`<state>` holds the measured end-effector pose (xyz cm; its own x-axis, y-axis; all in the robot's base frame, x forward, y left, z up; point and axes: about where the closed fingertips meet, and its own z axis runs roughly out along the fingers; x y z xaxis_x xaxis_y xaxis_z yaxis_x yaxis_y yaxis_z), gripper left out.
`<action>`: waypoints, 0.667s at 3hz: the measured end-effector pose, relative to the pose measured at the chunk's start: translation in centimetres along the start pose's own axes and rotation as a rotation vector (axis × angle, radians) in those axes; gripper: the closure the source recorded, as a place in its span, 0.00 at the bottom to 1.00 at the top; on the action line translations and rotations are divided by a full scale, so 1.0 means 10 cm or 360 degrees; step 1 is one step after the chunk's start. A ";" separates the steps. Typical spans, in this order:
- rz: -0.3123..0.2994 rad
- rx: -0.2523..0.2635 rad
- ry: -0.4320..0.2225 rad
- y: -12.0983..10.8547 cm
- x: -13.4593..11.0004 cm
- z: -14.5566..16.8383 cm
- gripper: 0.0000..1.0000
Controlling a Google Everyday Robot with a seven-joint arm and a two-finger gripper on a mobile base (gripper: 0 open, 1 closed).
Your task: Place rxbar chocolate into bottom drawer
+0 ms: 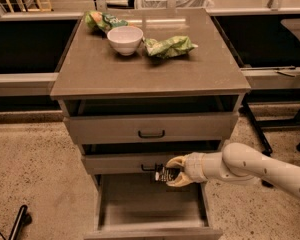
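Next, my gripper lets go of the rxbar chocolate on the bottom drawer's grey bottom, a little toward my arm's side (169,196).
The rxbar chocolate (165,174), a small black-wrapped bar with white lettering, is held in my gripper (173,172). The gripper is shut on it, with yellowish fingers above and below the bar. It hangs just in front of the middle drawer's handle, above the back of the open bottom drawer (150,209). The bottom drawer is pulled out and shows a plain grey floor with nothing on it. My white arm reaches in from the right.
On the cabinet top stand a white bowl (125,38) and two green snack bags (170,46) (103,20). The top drawer (151,129) and middle drawer (125,163) stick out slightly. A black cable end (19,221) lies on the floor at lower left.
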<state>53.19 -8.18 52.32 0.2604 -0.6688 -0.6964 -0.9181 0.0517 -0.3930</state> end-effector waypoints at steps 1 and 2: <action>0.0062 -0.0003 -0.0029 0.11 0.59 0.29 1.00; 0.0099 -0.0059 -0.0045 0.23 0.99 0.52 1.00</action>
<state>55.24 -10.82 41.42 0.2102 -0.6437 -0.7358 -0.9431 0.0649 -0.3262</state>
